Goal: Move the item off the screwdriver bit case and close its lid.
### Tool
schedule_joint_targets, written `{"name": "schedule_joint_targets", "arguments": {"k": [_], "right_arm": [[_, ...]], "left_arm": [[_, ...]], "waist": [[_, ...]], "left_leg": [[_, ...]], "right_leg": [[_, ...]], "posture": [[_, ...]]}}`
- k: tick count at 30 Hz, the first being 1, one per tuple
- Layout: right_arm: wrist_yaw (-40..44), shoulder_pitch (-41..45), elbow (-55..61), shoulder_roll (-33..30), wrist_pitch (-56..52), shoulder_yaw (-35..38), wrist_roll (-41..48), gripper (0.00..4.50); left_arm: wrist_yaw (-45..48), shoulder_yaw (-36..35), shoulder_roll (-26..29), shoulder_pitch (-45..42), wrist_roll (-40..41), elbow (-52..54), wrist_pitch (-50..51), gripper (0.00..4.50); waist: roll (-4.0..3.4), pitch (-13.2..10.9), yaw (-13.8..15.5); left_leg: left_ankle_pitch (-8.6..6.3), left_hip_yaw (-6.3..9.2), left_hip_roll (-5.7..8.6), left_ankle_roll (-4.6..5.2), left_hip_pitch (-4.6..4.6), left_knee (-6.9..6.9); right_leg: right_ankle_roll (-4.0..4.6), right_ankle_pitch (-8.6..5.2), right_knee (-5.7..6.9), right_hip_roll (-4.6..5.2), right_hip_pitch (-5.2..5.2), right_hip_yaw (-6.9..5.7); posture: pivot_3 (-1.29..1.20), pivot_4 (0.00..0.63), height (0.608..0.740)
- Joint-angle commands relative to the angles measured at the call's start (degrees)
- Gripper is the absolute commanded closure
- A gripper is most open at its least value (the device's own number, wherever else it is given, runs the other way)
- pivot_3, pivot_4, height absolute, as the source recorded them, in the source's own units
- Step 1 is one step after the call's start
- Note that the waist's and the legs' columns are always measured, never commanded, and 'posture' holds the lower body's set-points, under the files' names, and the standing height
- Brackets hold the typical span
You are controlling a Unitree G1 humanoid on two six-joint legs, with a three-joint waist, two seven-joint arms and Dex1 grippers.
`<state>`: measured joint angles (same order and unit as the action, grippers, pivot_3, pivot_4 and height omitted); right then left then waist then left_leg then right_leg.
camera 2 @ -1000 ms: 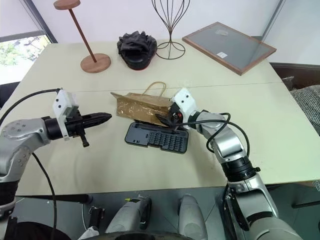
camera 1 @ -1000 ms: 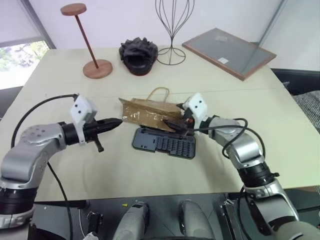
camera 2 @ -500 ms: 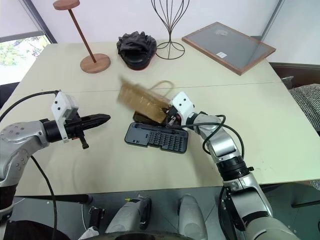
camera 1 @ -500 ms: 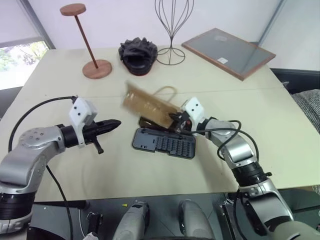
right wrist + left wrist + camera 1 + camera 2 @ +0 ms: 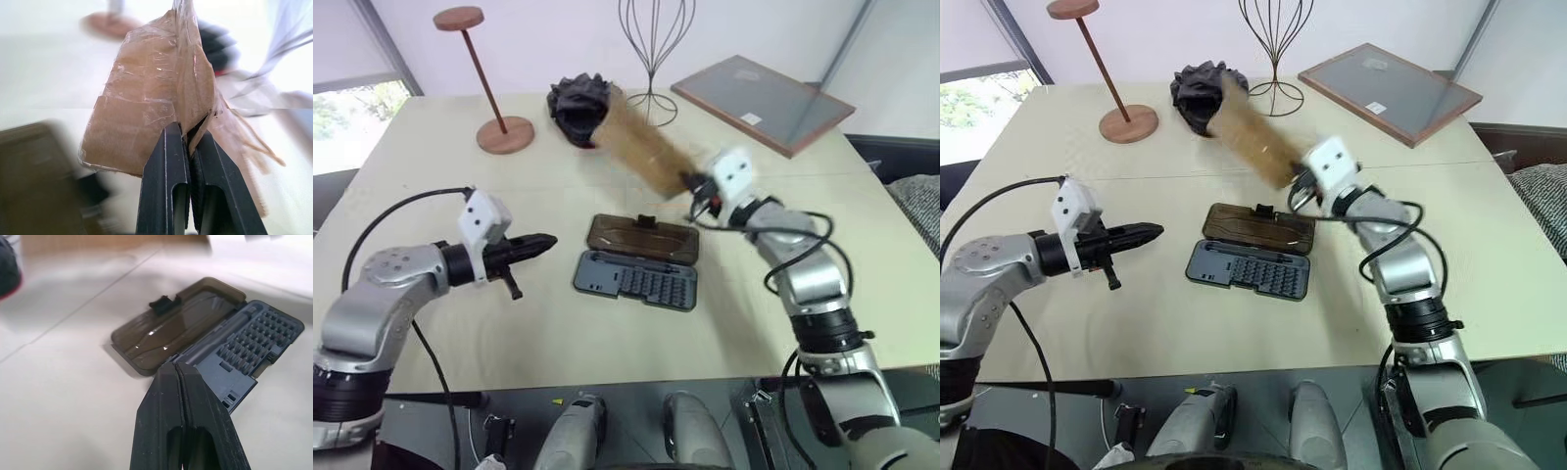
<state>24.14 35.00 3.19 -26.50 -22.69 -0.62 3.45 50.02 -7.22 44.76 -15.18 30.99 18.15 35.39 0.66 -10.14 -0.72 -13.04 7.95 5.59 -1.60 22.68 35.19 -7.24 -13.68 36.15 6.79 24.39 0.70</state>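
I should set the brown paper bag on the bare tabletop (image 5: 839, 210) before the wood-framed grey panel, using my right gripper.
The brown paper bag (image 5: 641, 147) hangs in the air above the table, tilted and blurred, with my right gripper (image 5: 693, 186) shut on its lower edge; the right wrist view shows the bag (image 5: 146, 98) pinched between the black fingers (image 5: 166, 161). Below it the dark screwdriver bit case (image 5: 636, 279) lies open on the table with rows of bits showing. Its smoky brown lid (image 5: 641, 238) lies flat behind it, uncovered, latch tab up. My left gripper (image 5: 548, 241) is shut and empty, held level just left of the case and pointing at it.
At the back of the table (image 5: 431, 323) stand a wooden disc-topped stand (image 5: 504, 132), a lumpy black object (image 5: 570, 106), a wire stand (image 5: 651, 98) and a wood-framed grey panel (image 5: 764, 90). Bare tabletop lies right of the case and along the front edge.
My right gripper shut on the bag and swung it up and to the right, off the case, uncovering the lid. The left arm stayed put.
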Motion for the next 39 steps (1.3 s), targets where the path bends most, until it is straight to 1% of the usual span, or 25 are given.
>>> {"name": "schedule_joint_targets", "arguments": {"k": [1,3,6,10,14,23,24,26,31,32,33,35,39], "right_arm": [[-4.55,0.40,3.10,-3.09,1.07,5.62,-2.66,4.39],[-6.71,-1.46,3.51,-6.00,2.29,7.97,-5.10,4.39],[-9.02,-3.27,3.70,-8.14,2.84,10.14,-6.95,4.39],[-15.56,-8.53,1.92,-13.35,1.15,13.46,-14.67,4.39],[-17.55,-12.31,2.02,-12.60,-3.33,15.81,-15.03,4.39],[-17.09,-17.30,3.85,-6.71,-9.58,17.57,-11.49,4.39],[-17.03,-17.67,3.88,-6.27,-10.53,17.67,-11.15,4.16],[-16.75,-18.48,3.95,-5.78,-12.12,17.62,-10.69,3.53],[-16.67,-19.73,4.54,-6.69,-14.69,17.38,-11.19,1.05],[-16.81,-19.81,4.72,-6.82,-15.03,17.59,-11.30,0.46],[-17.27,-19.86,5.09,-7.03,-15.24,17.95,-11.63,0.06],[-18.45,-19.68,5.91,-7.22,-14.92,18.83,-12.18,0.06],[-27.14,-16.63,11.08,-8.42,-7.68,23.16,-16.21,0.06]], "left_arm": [[0.38,0.47,-0.16,-1.31,-0.62,0.06,-1.53,4.50],[0.69,1.10,-0.49,-1.85,-1.01,-0.58,-1.89,4.50],[1.03,1.87,-0.61,-2.35,-1.51,-1.43,-2.57,4.50],[2.21,3.48,-1.30,-4.12,-2.57,-3.64,-3.74,4.50],[3.20,4.79,-2.00,-5.60,-3.75,-6.11,-5.14,4.50],[4.44,6.09,-3.58,-7.48,-5.33,-9.34,-7.24,4.50],[4.53,6.19,-3.74,-7.60,-5.46,-9.44,-7.31,4.50],[4.87,6.31,-3.90,-7.73,-5.76,-9.66,-7.48,4.50],[5.40,6.31,-4.10,-7.34,-6.09,-9.72,-7.78,4.50],[5.44,6.28,-4.15,-7.35,-6.13,-9.84,-7.89,4.50],[5.39,6.19,-4.29,-7.43,-6.17,-10.06,-8.07,4.50],[5.30,6.08,-4.52,-7.69,-6.29,-10.50,-8.36,4.50],[5.38,5.68,-5.19,-8.60,-6.42,-11.88,-9.22,4.50]], "waist": [[-0.01,0.00,0.02],[0.00,0.00,0.02],[0.00,0.00,0.02],[-0.01,0.00,0.01],[-0.01,0.01,-0.11],[-0.02,0.01,-0.18],[-0.02,0.01,-0.12],[-0.02,0.01,-0.08],[-0.02,0.01,-0.10],[-0.02,0.01,-0.14],[-0.02,0.01,-0.16],[-0.03,0.01,-0.14],[-0.06,0.00,-0.08]], "left_leg": [[0.00,0.00,0.00,0.00,0.00,0.00],[0.00,-0.03,0.00,0.00,0.00,0.00],[0.00,-0.06,0.00,0.00,0.00,-0.01],[0.00,-0.15,-0.01,0.00,-0.02,-0.01],[0.00,-0.24,-0.02,0.01,-0.03,-0.01],[-0.01,-0.29,-0.06,0.02,-0.13,-0.01],[0.00,-0.28,-0.05,0.02,-0.13,-0.01],[0.00,-0.28,-0.05,0.02,-0.13,-0.01],[-0.01,-0.27,-0.05,0.02,-0.13,-0.01],[-0.01,-0.28,-0.05,0.02,-0.13,-0.01],[-0.01,-0.28,-0.05,0.02,-0.14,-0.01],[-0.01,-0.28,-0.05,0.02,-0.14,-0.01],[-0.01,-0.28,-0.04,0.02,-0.14,-0.01]], "right_leg": [[0.00,0.00,0.00,0.00,0.00,0.00],[0.00,0.00,0.00,0.00,0.00,0.02],[0.00,0.00,0.00,0.01,0.00,0.03],[0.00,0.00,0.02,0.00,0.00,0.06],[0.00,0.00,0.00,0.00,-0.01,0.10],[0.00,0.01,0.04,0.00,-0.04,0.17],[0.00,0.01,0.04,0.00,-0.04,0.17],[0.00,0.01,0.03,0.00,-0.04,0.17],[0.00,0.01,0.03,0.00,-0.05,0.18],[0.00,0.01,0.03,0.00,-0.05,0.18],[0.00,0.01,0.03,0.00,-0.05,0.18],[0.00,0.01,0.04,-0.01,-0.05,0.18],[0.00,0.01,0.04,0.00,-0.05,0.18]], "posture": [[0.00,0.150,0.740],[0.00,0.150,0.740],[0.00,0.150,0.740],[0.00,0.150,0.740],[0.00,0.150,0.740],[0.00,0.150,0.740],[0.00,0.150,0.740],[0.00,0.150,0.740],[0.00,0.150,0.740],[0.00,0.150,0.740],[0.00,0.150,0.740],[0.00,0.150,0.740],[0.00,0.150,0.740]]}}
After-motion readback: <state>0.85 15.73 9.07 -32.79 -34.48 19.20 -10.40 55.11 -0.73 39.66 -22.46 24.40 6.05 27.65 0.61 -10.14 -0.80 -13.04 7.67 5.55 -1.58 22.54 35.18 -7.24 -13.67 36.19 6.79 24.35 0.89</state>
